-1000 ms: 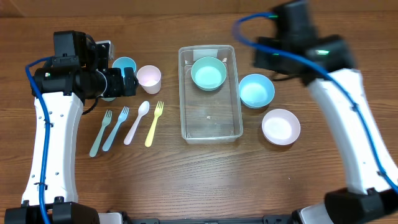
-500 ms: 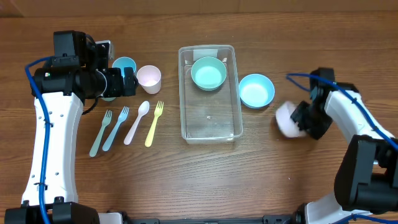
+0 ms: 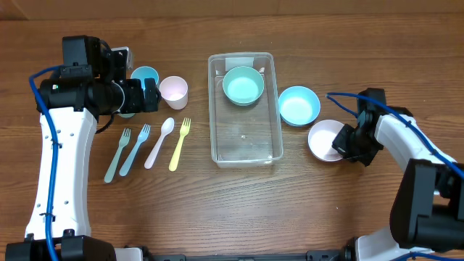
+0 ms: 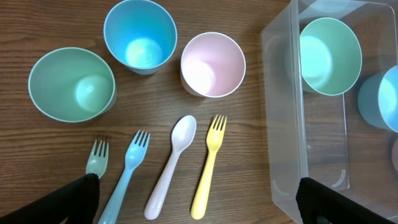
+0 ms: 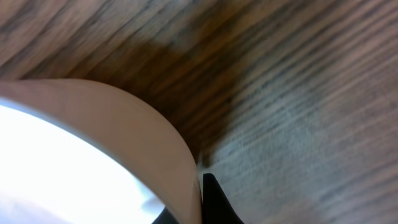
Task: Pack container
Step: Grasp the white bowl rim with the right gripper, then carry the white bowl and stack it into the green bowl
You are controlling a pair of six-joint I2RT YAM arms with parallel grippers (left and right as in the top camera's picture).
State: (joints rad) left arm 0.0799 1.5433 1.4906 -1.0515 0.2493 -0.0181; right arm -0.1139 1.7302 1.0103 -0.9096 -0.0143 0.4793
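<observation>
Next, my right gripper releases the pink bowl, which is still on the table, inside the mint bowl (image 3: 242, 84) at the far end of the clear container.
The clear container (image 3: 215, 138) stands mid-table with a mint bowl (image 3: 242, 85) in its far end; the left wrist view shows its wall (image 4: 283, 130) at the right. A blue bowl (image 3: 299, 105) and a pale pink bowl (image 3: 322, 139) sit on the table right of it. My right gripper (image 3: 346, 145) is shut on the pink bowl's right rim; up close the rim (image 5: 180, 155) is pinched against a black finger (image 5: 212, 200). My left gripper (image 3: 148, 95) hangs open over the cutlery (image 4: 199, 202), holding nothing.
Left of the container stand a blue cup (image 4: 139, 34), a pink cup (image 4: 212, 63) and a green cup (image 4: 71, 84). In front of them lie a green fork (image 3: 117, 154), a blue fork (image 3: 135, 148), a pink spoon (image 3: 159, 143) and a yellow fork (image 3: 180, 143).
My right arm swung down from the back of the table to the pink bowl and its jaws closed on the rim. The left arm has not moved.
</observation>
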